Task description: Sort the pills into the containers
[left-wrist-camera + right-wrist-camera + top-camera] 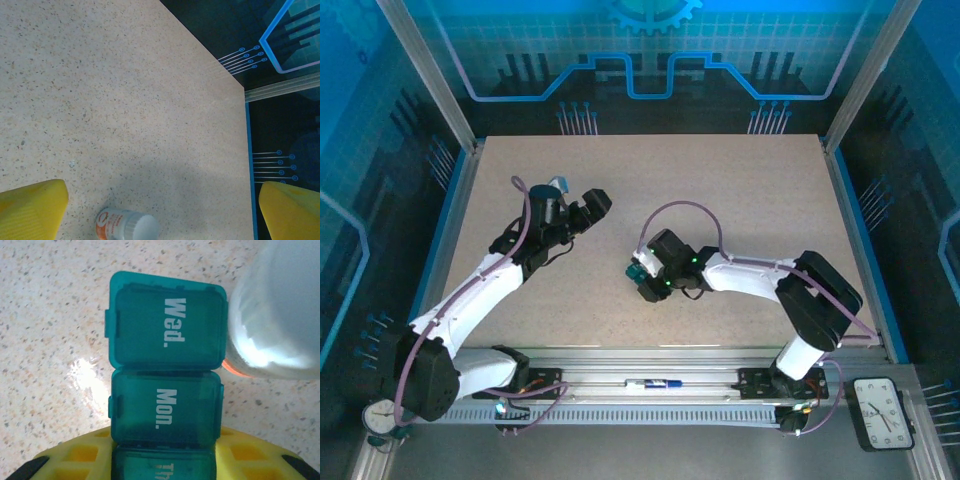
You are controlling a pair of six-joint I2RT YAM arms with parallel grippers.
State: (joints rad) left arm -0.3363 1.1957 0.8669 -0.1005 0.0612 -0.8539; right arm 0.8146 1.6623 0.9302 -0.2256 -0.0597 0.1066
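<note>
Next, my right gripper releases the pill box on the table at the white-capped bottle's front-rail side [641,283], a little clear of it.
The containers are a dark teal pill box [167,365] with its lids down, marked Wed., Mon. and Th. My right gripper [165,460] is shut on its Th. end, the yellow fingers [75,457] on either side. From above, that gripper [642,276] holds the box [636,270] at the table's middle. A white-capped orange bottle [274,310] stands blurred right beside the Wed. lid. My left gripper [595,205] is open over bare table left of centre. Low between its wide yellow fingers [30,212] is a white-capped orange bottle [127,226]. The pills are out of view.
The speckled table [750,190] has metal posts at its back corners. Its far right edge [247,165] drops to a dark blue wall. A pen [655,383] lies on the front rail and a clock [885,410] sits at the near right.
</note>
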